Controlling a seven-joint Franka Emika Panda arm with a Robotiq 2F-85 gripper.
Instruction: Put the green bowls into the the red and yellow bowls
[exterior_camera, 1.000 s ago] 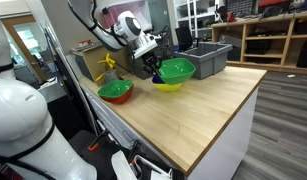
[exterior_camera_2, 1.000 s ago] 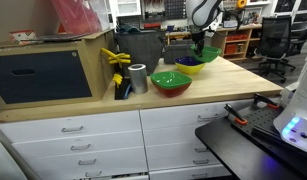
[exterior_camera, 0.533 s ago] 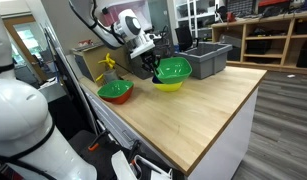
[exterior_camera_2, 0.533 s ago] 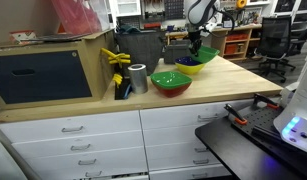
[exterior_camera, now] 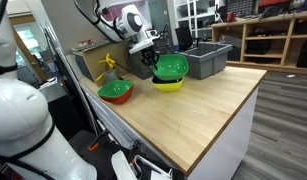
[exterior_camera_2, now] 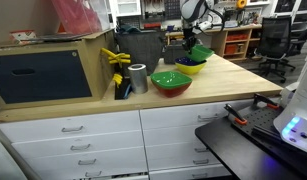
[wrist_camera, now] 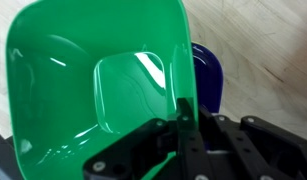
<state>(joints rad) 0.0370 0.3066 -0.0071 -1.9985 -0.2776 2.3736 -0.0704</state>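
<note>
My gripper is going to release the green bowl inside the blue-lined yellow bowl point(exterior_camera: 168, 77), just in front of the grey bin.
One green bowl point(wrist_camera: 93, 80) fills the wrist view, tilted, with my gripper point(wrist_camera: 183, 105) shut on its rim. In both exterior views this green bowl point(exterior_camera: 172, 67) point(exterior_camera_2: 201, 52) hangs tilted just above the yellow bowl point(exterior_camera: 168, 87) point(exterior_camera_2: 188, 69), whose blue inside point(wrist_camera: 207, 68) shows beside the rim. My gripper point(exterior_camera: 153, 61) holds the rim on the side towards the arm. A second green bowl point(exterior_camera: 115, 89) point(exterior_camera_2: 171, 78) sits nested inside the red bowl point(exterior_camera: 116, 99) point(exterior_camera_2: 173, 91) near the table's edge.
A grey rectangular bin point(exterior_camera: 206, 58) stands right behind the yellow bowl. A yellow tool point(exterior_camera: 106, 66) and a metal can point(exterior_camera_2: 138, 77) stand beside the red bowl. A wooden box point(exterior_camera_2: 53, 65) occupies one end of the wooden table point(exterior_camera: 203, 110).
My gripper has risen a little with the green bowl, which still tilts above the yellow bowl. The other bowls have not moved.
</note>
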